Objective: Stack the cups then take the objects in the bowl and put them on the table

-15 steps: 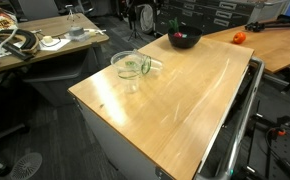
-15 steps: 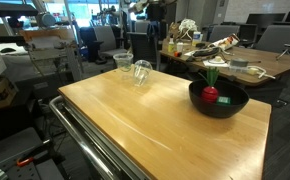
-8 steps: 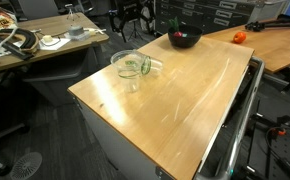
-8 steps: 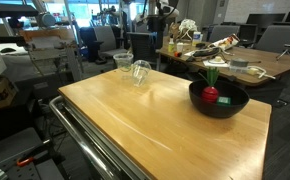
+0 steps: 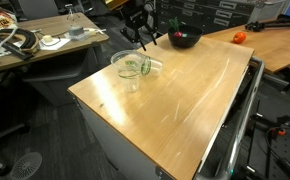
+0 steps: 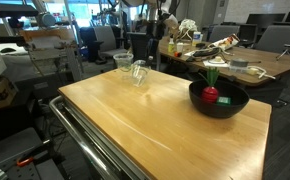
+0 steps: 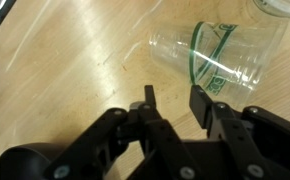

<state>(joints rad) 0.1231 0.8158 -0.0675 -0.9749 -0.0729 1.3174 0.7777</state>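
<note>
My gripper should open its narrowed fingers, as the lying cup is beyond them, then take the cup by its rim (image 7: pixel 265 65) and tip it upright before stacking.
Clear cups stand together at the far end of the wooden table (image 5: pixel 175 105) (image 6: pixel 135 125). One cup is upright (image 5: pixel 124 62) (image 6: pixel 122 60); another lies on its side (image 5: pixel 146 66) (image 6: pixel 141 71) and shows a green mark in the wrist view (image 7: pixel 220 55). My gripper (image 5: pixel 144 40) (image 7: pixel 173 100) hovers above and just short of the lying cup. Its jaws are partly narrowed, with only bare table between the fingers (image 7: pixel 200 103). The black bowl (image 5: pixel 185 41) (image 6: pixel 231 104) holds a red fruit-like piece with a green stem (image 6: pixel 212 95).
An orange ball-like thing (image 5: pixel 239 37) lies on a neighbouring wooden table. A cluttered desk (image 5: pixel 35 42) stands beyond the cups, and office chairs and desks surround the table. A metal rail (image 6: pixel 90 140) runs along the table's edge.
The arm has come down from the background to a place just over the cups. Its jaws have narrowed from wide open.
</note>
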